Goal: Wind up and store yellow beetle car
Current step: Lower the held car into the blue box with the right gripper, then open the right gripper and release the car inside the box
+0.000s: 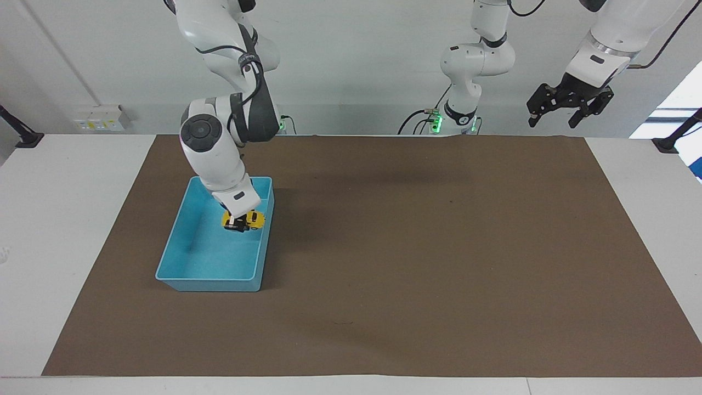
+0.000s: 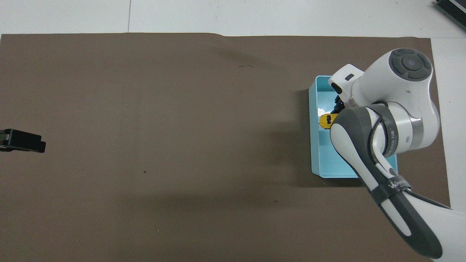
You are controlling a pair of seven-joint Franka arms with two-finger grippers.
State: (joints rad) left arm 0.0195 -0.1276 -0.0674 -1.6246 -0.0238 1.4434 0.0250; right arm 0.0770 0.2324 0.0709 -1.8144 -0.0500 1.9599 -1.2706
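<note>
Next, my right gripper releases the yellow beetle car on the bottom of the light-blue tray, halfway (image 2: 337,128) along the tray's side toward the middle of the table.
The yellow beetle car (image 1: 244,220) (image 2: 326,120) hangs in my right gripper (image 1: 238,225), which is shut on it. Gripper and car are over the inside of the light-blue tray (image 1: 181,252) (image 2: 316,160), close to its long wall on the table-middle side. In the overhead view the right arm's wrist covers most of the gripper and part of the tray. My left gripper (image 1: 570,104) (image 2: 22,141) waits open, raised high over the left arm's end of the table.
A brown mat (image 1: 439,247) covers most of the white table (image 1: 55,219). The tray stands on the mat toward the right arm's end. Nothing else lies on the mat.
</note>
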